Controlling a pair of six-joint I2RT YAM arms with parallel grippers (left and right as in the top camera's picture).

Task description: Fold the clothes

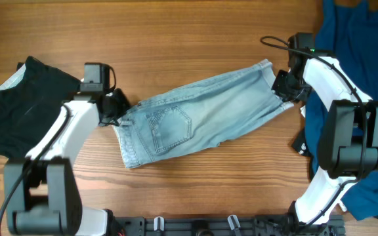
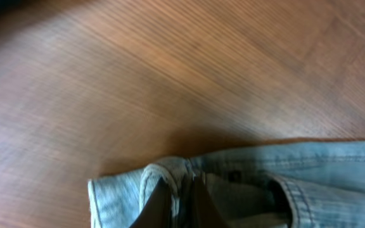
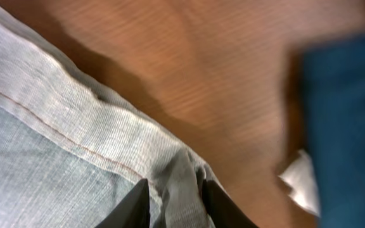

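Observation:
The waistband's far corner is pinched by my left gripper while its near part lies loose, so my left gripper will open and grab the waistband nearer its middle [image 1: 125, 142] before lifting.
The pale light-blue denim shorts [image 1: 195, 118] lie stretched across the middle of the wooden table, waistband to the left, leg hems to the right, a stitched back pocket facing up. My left gripper [image 1: 118, 108] is shut on the waistband corner; the left wrist view shows its fingers [image 2: 182, 196] pinching the waistband [image 2: 170, 171]. My right gripper [image 1: 284, 88] is shut on the hem of the far leg; the right wrist view shows its fingers [image 3: 175, 201] clamped on a bunched fold of hem [image 3: 75, 107].
A black garment with a pale label [image 1: 18, 105] lies at the left edge. A dark blue cloth [image 1: 346, 78] covers the right side of the table, also in the right wrist view [image 3: 347, 120]. A small black tag [image 1: 300, 145] lies next to it.

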